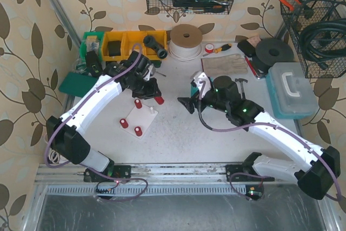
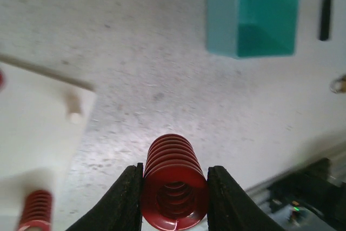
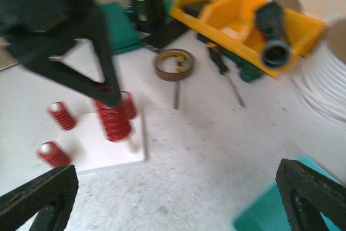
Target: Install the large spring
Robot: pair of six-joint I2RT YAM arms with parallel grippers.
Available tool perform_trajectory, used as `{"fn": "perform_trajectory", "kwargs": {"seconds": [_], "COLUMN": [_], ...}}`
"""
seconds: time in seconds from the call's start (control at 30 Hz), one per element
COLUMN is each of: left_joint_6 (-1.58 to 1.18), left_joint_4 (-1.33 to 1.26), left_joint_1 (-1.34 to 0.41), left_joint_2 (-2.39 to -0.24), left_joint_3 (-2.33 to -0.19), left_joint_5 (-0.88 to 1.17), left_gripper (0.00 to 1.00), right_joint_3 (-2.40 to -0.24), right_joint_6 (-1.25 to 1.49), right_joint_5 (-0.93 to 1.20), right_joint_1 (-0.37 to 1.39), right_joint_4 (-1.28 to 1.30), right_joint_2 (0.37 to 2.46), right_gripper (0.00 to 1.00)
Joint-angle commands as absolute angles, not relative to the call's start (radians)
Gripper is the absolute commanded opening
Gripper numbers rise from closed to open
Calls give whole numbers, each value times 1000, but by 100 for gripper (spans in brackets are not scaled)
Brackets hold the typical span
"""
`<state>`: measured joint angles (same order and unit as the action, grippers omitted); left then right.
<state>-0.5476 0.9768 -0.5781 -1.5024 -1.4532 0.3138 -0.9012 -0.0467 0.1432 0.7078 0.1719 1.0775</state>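
Next, I let go of the large red spring with my left gripper on the bare white peg of the white base plate (image 1: 152,112) (image 2: 74,107).
My left gripper (image 1: 154,94) is shut on the large red spring (image 1: 159,100) and holds it just above the far right corner of the white base plate (image 1: 141,118). In the left wrist view the spring (image 2: 172,160) sits between the two black fingers (image 2: 123,198), with a bare white peg (image 2: 74,110) on the plate (image 2: 32,128) to its left. Three red springs (image 1: 124,123) of the same size stand on the plate. My right gripper (image 1: 186,103) is open and empty, right of the plate. In its view the held spring (image 3: 112,120) hangs over the plate (image 3: 111,152).
Yellow bins (image 1: 130,44) and a large spool of white cable (image 1: 186,39) stand at the back. A teal box (image 1: 292,90) sits at the right. A small tape ring (image 3: 174,64) and a screwdriver (image 3: 219,60) lie behind the plate. Wire baskets hang on the wall.
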Motion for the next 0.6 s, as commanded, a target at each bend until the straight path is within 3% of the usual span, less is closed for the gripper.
{"fn": "perform_trajectory", "kwargs": {"seconds": [0.0,0.13,0.57], "left_joint_6": [-477,-460,-464], "left_joint_4": [998,957,904], "left_joint_1": [-598,-622,-646], "left_joint_2": [-1447,-1446,-1468], "left_joint_3": [-1454,-1394,-1325], "left_joint_5": [76,-19,-66], "left_gripper": [0,0,0], "right_joint_3": [-912,-961,-955], "right_joint_6": [140,184,161], "right_joint_5": [-56,-109,-148], "right_joint_1": [648,593,576], "right_joint_4": [263,366,390], "right_joint_2": [1085,1116,1109], "right_gripper": [98,98,98]}}
